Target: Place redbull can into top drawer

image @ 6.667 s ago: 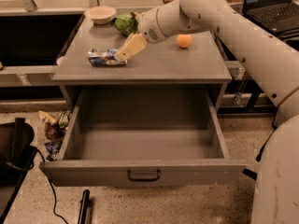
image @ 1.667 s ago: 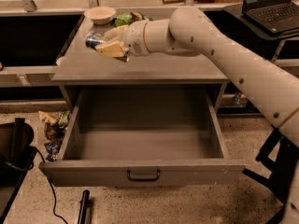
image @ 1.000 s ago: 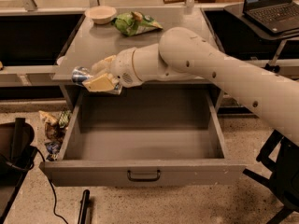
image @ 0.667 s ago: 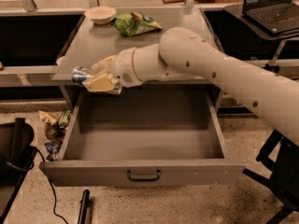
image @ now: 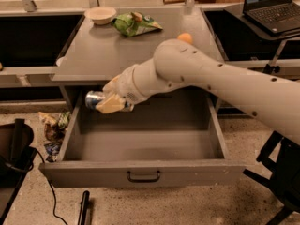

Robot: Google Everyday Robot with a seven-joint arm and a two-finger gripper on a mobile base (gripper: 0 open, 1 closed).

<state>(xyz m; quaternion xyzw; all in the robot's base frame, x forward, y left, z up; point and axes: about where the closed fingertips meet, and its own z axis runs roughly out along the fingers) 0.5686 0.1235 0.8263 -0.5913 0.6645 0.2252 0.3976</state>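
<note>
The robot's gripper should release the redbull can, now held sideways over the open drawer, on the middle of the drawer's bottom (image: 149,138), straight behind the dark bar handle.
My gripper (image: 108,102) is shut on the redbull can (image: 95,99), which lies sideways with its silver end pointing left. I hold it just below the cabinet top's front edge, over the back left part of the open top drawer (image: 140,172). The drawer is a wide grey box pulled fully out, with a dark bar handle (image: 144,176) on its front panel. My arm reaches in from the right across the drawer.
On the cabinet top (image: 89,55) stand a beige bowl (image: 101,14), a green snack bag (image: 136,23) and an orange ball (image: 184,38). A laptop (image: 274,6) sits at the right. Trash (image: 52,128) and a dark bag (image: 14,149) lie on the floor at left.
My gripper took the can from the cabinet top, carried it left and forward off the front edge, and has now lowered it towards the open drawer's back left.
</note>
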